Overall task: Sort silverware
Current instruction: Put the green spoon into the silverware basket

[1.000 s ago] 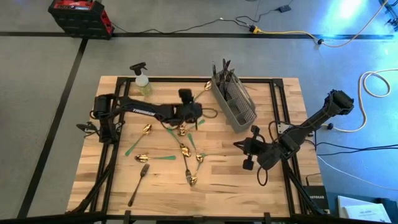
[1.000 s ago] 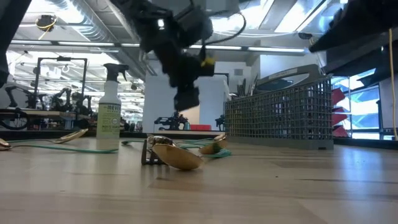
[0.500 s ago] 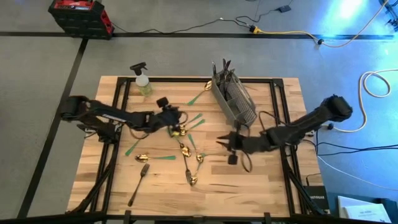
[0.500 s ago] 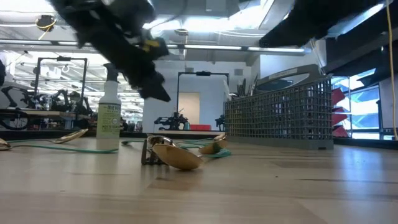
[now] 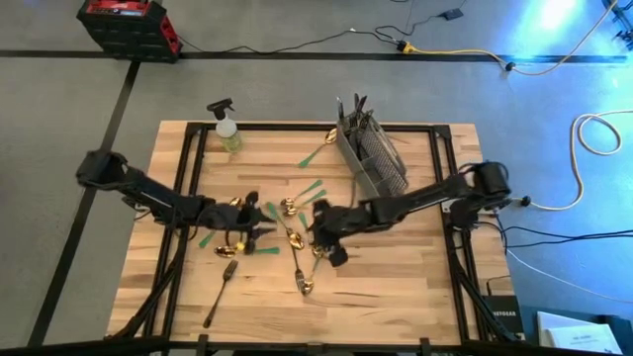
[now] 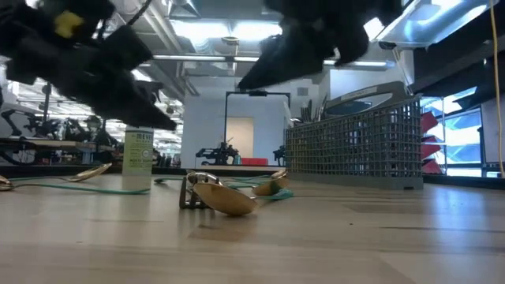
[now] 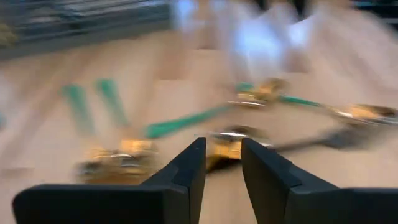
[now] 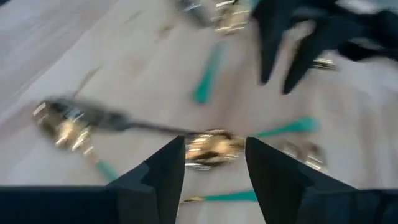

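The gold spoon, whose head rests against the dark fork's teeth, will be gripped by my right gripper where the green handle meets the neck [image 5: 314, 272] [image 8: 99, 163].
The silverware lies scattered over the middle of the wooden table: gold spoons with green handles [image 5: 309, 191] and two dark forks [image 5: 220, 293]. More pieces stand in the grey mesh caddy [image 5: 374, 160]. My left gripper [image 5: 259, 225] reaches in from the left, low over the spoons, and is open by a narrow gap [image 7: 222, 152]; a gold spoon head [image 7: 227, 144] lies just beyond it. My right gripper [image 5: 315, 225] comes in from the right and is open [image 8: 214, 152] over the same gold spoon head [image 8: 211, 147]. The two grippers face each other across the pile.
A spray bottle [image 5: 226, 129] stands at the table's far left; the low view shows it [image 6: 139, 158] behind a gold spoon [image 6: 222, 199]. The caddy [image 6: 355, 150] stands at the far right of the pile. Bare wood lies along the near edge and at the near right.
My left gripper has drawn back from the table's middle toward the left and near edges and sunk toward the spoons. My right gripper has swept from the near right toward the left, out over the pile. The silverware lies as before.
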Robot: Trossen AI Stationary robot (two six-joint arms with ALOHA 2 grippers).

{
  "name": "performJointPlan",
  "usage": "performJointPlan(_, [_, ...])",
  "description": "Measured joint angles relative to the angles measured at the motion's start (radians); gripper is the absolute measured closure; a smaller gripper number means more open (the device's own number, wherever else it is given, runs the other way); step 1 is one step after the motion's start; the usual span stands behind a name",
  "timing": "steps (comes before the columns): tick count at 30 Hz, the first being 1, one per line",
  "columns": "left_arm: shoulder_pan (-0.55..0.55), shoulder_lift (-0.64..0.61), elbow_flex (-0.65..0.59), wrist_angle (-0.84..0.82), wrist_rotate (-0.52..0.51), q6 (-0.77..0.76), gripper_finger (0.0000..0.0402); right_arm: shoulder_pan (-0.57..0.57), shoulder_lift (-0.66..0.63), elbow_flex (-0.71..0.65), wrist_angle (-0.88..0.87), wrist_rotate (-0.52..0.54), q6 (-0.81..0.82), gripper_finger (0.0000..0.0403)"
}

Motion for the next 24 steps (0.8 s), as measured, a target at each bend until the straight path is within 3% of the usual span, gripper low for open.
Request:
performJointPlan(8, [-0.127, 0.000, -0.001, -0.003, -0.044, 0.021, 0.0316, 0.062, 0.105, 0.064, -0.137, -0.043, -0.303, 0.0249])
performJointPlan(12, [-0.135, 0.000, -0.002, -0.002, -0.063, 0.034, 0.0316, 0.071, 0.140, 0.082, -0.130, -0.016, -0.286, 0.0249])
performJointPlan(17, [-0.161, 0.000, -0.001, -0.003, -0.038, 0.033, 0.0316, 0.075, 0.223, 0.185, -0.161, -0.111, -0.228, 0.0257])
performJointPlan(24, [-0.199, 0.000, -0.001, -0.001, -0.056, -0.057, 0.0316, 0.107, 0.330, 0.339, -0.419, -0.142, -0.226, 0.0298])
